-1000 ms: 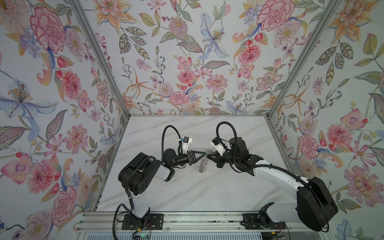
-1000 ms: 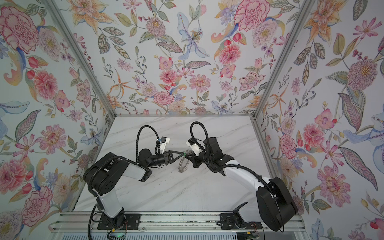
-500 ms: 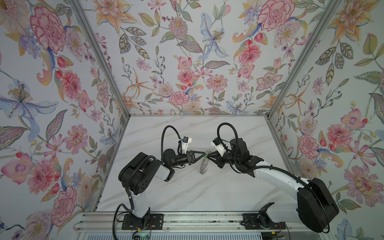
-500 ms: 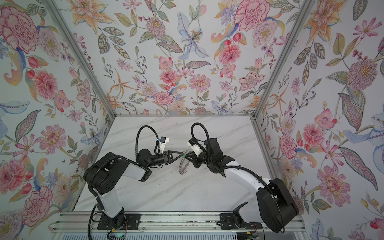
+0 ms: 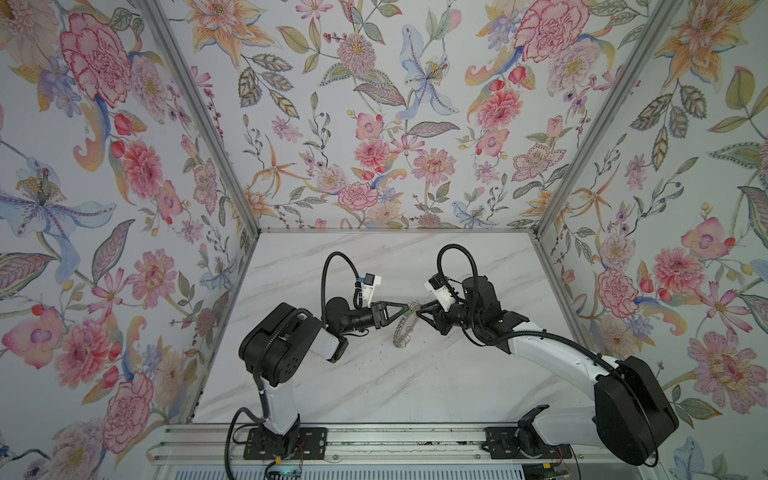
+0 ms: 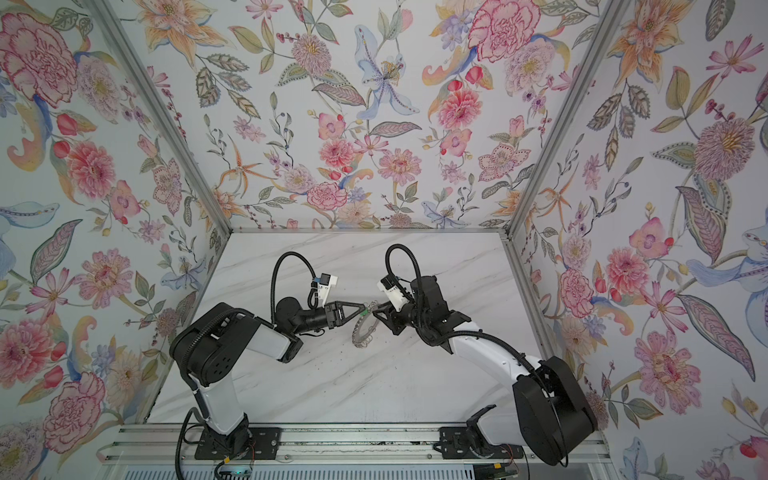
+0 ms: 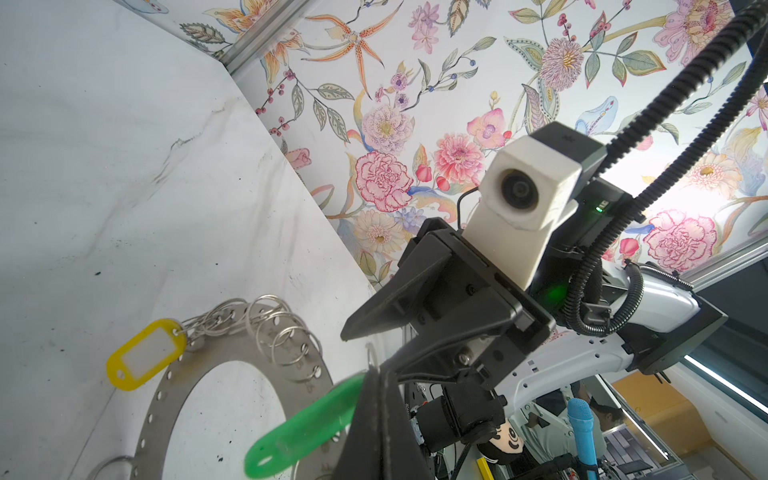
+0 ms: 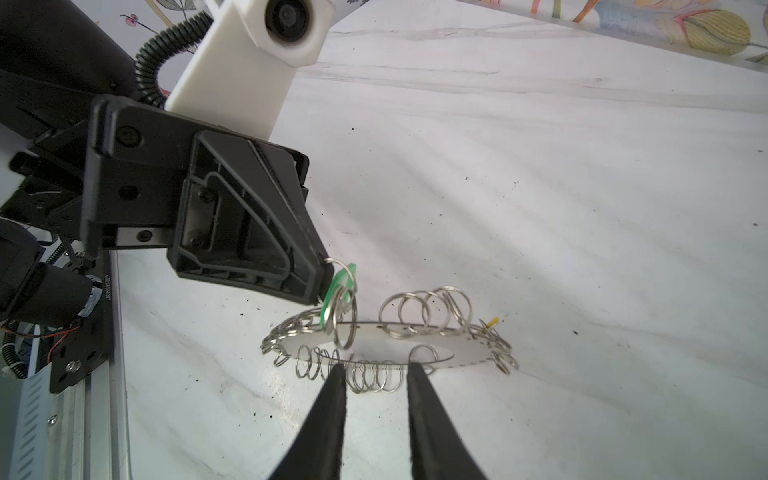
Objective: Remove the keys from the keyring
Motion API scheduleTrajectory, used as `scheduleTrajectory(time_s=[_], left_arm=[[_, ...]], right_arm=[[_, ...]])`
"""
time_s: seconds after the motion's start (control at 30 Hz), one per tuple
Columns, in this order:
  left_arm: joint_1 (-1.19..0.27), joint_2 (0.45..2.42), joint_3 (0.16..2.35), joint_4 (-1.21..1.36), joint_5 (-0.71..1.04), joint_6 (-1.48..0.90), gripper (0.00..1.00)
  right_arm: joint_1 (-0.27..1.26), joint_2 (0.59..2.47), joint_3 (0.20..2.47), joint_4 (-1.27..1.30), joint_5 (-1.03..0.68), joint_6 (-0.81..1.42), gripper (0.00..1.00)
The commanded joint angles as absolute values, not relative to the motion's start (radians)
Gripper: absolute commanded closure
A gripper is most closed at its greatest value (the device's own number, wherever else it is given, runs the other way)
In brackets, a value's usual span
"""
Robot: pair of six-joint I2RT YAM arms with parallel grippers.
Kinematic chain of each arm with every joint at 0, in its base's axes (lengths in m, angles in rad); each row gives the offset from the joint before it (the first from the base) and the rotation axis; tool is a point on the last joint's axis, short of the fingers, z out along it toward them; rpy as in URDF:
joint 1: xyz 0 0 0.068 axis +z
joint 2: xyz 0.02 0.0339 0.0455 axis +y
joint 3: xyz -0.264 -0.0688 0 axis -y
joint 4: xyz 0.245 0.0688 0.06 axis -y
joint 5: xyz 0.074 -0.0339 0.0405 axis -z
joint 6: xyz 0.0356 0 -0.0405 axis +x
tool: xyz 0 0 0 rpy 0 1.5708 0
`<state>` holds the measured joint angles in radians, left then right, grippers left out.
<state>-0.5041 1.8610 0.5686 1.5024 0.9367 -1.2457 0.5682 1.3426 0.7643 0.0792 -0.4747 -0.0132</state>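
The green tag's split ring sits outside the open fingers of the robot's right gripper, so that gripper should move over and pinch the ring's near edge (image 8: 354, 281).
The keyring (image 5: 403, 329), a flat grey disc fringed with wire loops, hangs tilted in both top views with its low edge clear of the marble. My left gripper (image 7: 379, 378) is shut on the green tag (image 7: 303, 428), whose split ring (image 8: 345, 316) still links to the disc (image 8: 457, 353). The yellow tag (image 7: 143, 353) hangs at the far rim, also seen edge-on as a yellow sliver (image 8: 492, 321). My right gripper (image 8: 376, 370) is open, with the near rim loops (image 8: 374, 376) between its fingertips. No metal keys are in sight.
Floral walls enclose the marble table (image 5: 415, 386) on three sides. An aluminium rail (image 5: 374, 444) with both arm bases runs along the front. The two grippers (image 6: 370, 309) meet tip to tip mid-table. Black specks dot the surface.
My right gripper's jaws have parted and released the keyring's rim. The left gripper stays shut on the green tag, and the keyring has barely shifted.
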Motion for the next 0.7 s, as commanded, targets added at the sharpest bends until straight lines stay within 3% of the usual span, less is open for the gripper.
scheduleTrajectory(time_s=[0.0,0.67], left_arm=[[-0.499,1.873,0.575,1.694,0.956,-1.251,1.0],[-0.514,1.884,0.581,1.702,0.954,-1.257,1.0]], right_arm=[[0.586,1.367,0.785,0.088,-0.493,-0.005,0.73],[0.597,1.409,0.842,0.09,-0.451,-0.005,0.81]])
